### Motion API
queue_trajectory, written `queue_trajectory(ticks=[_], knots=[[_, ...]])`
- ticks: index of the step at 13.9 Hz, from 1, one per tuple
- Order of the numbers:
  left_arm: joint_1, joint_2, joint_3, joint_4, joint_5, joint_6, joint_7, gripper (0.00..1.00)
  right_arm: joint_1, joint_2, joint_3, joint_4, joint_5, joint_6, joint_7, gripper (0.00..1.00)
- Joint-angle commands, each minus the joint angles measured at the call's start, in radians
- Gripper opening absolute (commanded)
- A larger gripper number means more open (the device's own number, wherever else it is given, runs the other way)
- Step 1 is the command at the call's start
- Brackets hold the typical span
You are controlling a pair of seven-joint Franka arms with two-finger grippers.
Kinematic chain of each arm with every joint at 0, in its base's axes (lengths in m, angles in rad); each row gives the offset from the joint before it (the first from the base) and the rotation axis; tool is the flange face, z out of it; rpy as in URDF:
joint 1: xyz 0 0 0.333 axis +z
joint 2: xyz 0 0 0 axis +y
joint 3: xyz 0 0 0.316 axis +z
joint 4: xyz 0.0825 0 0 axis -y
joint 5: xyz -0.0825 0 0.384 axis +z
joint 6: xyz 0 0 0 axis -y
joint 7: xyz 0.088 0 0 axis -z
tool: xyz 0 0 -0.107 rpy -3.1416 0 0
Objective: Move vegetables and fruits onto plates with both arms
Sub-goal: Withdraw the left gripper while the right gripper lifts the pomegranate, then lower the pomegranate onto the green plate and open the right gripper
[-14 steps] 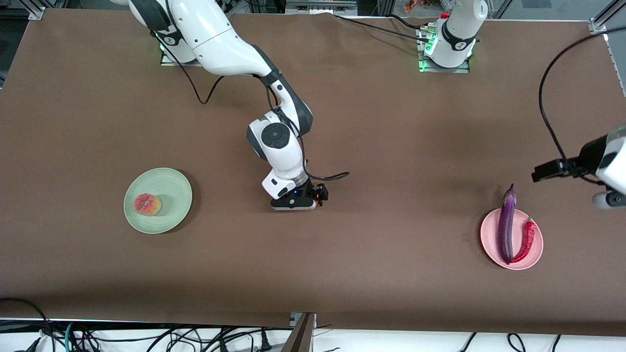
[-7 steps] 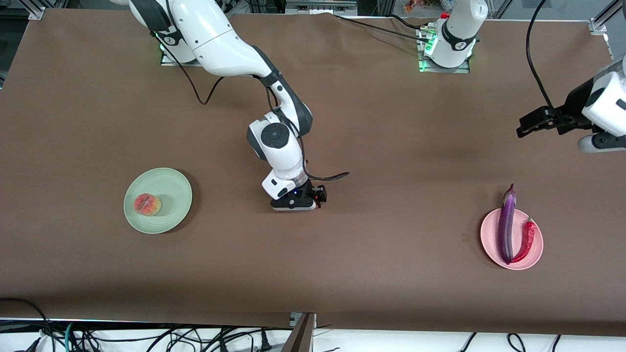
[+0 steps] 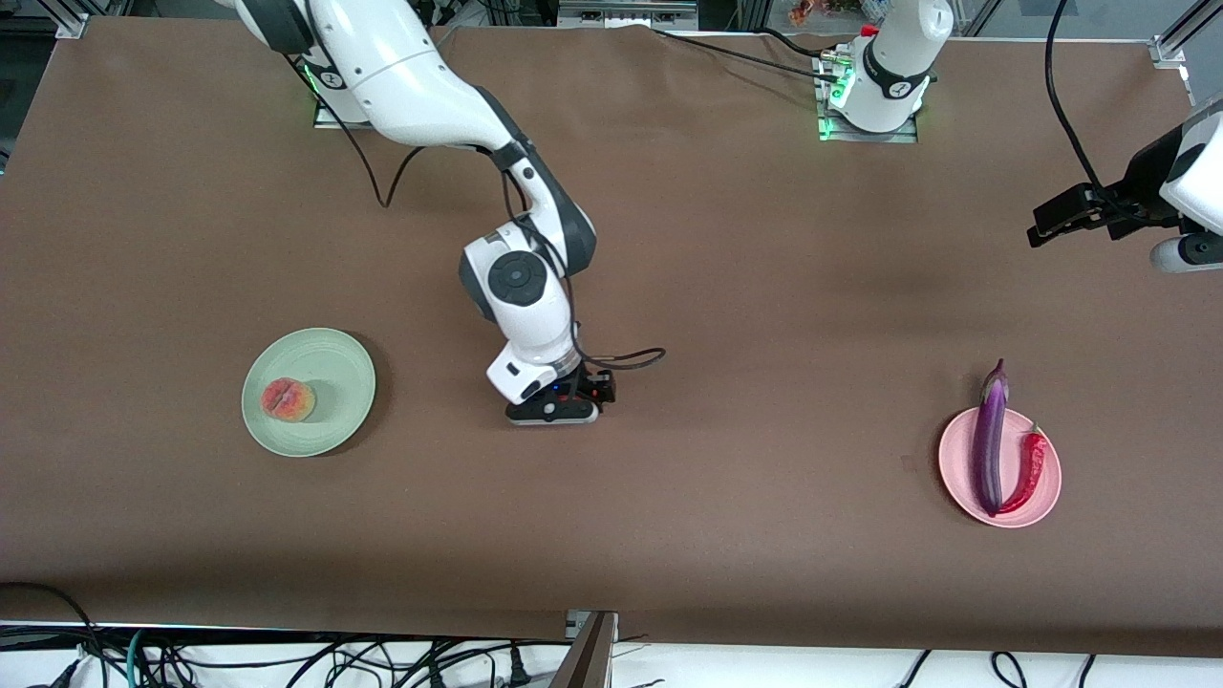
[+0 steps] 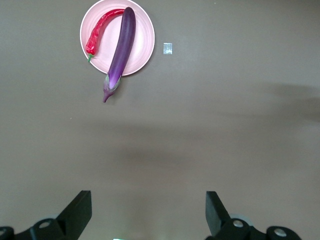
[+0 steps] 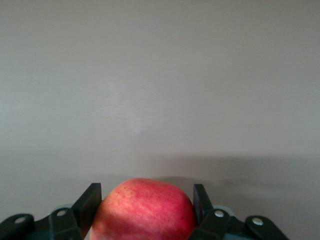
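My right gripper needs to set the red fruit down on the green plate (image 3: 328,385) next to the peach, toward the middle of the table.
My right gripper (image 3: 559,409) is low over the middle of the table, shut on a red pomegranate (image 5: 145,210) that fills the gap between its fingers (image 5: 91,202). The pomegranate is hidden under the hand in the front view. A peach (image 3: 288,399) lies on the green plate (image 3: 334,368) toward the right arm's end. The purple eggplant (image 3: 990,440) and red chili (image 3: 1030,468) lie on the pink plate (image 3: 955,459) toward the left arm's end. My left gripper (image 3: 1082,227) hangs open and empty, high over the table at that end. Its wrist view shows the plate (image 4: 142,45), eggplant (image 4: 121,47) and chili (image 4: 100,30).
A small pale tag (image 4: 168,48) lies on the brown cloth beside the pink plate. A black cable (image 3: 1070,115) loops from the left arm over the table's edge. Loose cables (image 3: 287,659) run along the edge nearest the front camera.
The right gripper has shut on the pomegranate and shifted a little toward the green plate. The left arm has drawn away from the pink plate toward the robots' bases.
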Motion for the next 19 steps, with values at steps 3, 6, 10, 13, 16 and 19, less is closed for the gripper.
queue_trajectory(ticks=[3,6,10,13,16,19], knots=[[-0.004,-0.004,0.005,-0.001,0.021,-0.010,0.022,1.00,-0.132,-0.138,0.010,-0.087,0.007,-0.230,-0.277,0.42],[-0.004,-0.004,0.007,-0.001,0.021,-0.006,0.021,1.00,-0.227,-0.197,0.009,-0.171,0.005,-0.266,-0.471,0.42],[-0.004,0.010,0.007,0.015,0.021,-0.006,0.019,1.00,-0.346,-0.215,0.004,-0.243,0.007,-0.264,-0.696,0.42],[0.015,0.008,0.010,0.016,0.004,-0.008,0.021,1.00,-0.389,-0.238,0.003,-0.283,0.007,-0.261,-0.779,0.42],[0.020,0.006,0.009,0.016,0.006,-0.008,0.021,1.00,-0.433,-0.243,0.001,-0.320,0.007,-0.252,-0.848,0.42],[0.022,0.006,0.010,0.016,0.006,-0.010,0.021,1.00,-0.465,-0.242,0.001,-0.354,0.007,-0.225,-0.897,0.42]])
